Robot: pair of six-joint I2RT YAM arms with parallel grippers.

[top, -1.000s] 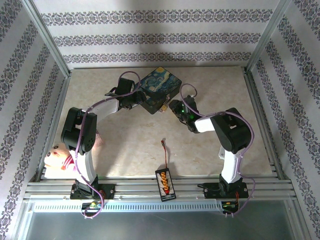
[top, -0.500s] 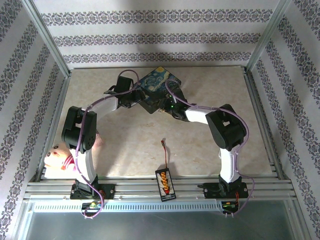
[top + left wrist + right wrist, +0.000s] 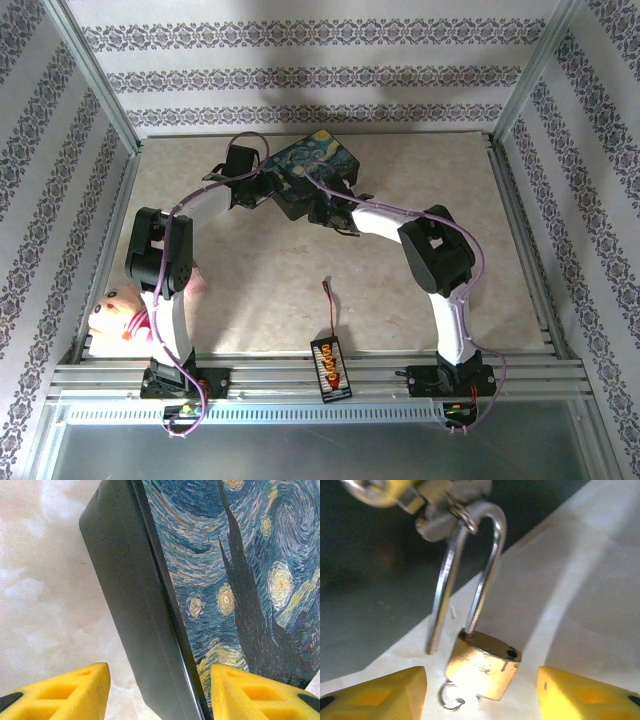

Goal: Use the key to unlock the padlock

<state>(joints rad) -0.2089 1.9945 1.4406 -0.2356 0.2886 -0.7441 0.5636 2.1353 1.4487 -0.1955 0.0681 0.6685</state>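
Observation:
The open shackle is hooked through the box's latch, so next my right gripper grabs the brass body (image 3: 482,667) and works the shackle's free leg out of the latch.
The brass padlock (image 3: 482,665) hangs in front of the dark box wall, low over the table. Its silver shackle (image 3: 470,565) stands open, with one leg out of the body, and is hooked through the box's latch (image 3: 442,510). A small wire ring (image 3: 451,698) sticks out under the body; the key itself is hidden. My right gripper (image 3: 481,695) is open, a yellow finger on each side of the padlock, touching nothing. My left gripper (image 3: 160,692) is open astride the left edge of the painted box (image 3: 235,580), with a gap at its left finger (image 3: 75,690).
The starry-night box (image 3: 315,165) sits at the table's back middle, with both grippers (image 3: 250,188) (image 3: 325,212) at it. A pink plush toy (image 3: 115,312) lies front left. A black connector board (image 3: 330,365) with a red-tipped wire (image 3: 328,287) lies front centre. Metal rails border the table.
My right arm has reached left to the box's front and its jaws have opened wider. The left gripper and the box have shifted slightly left and back.

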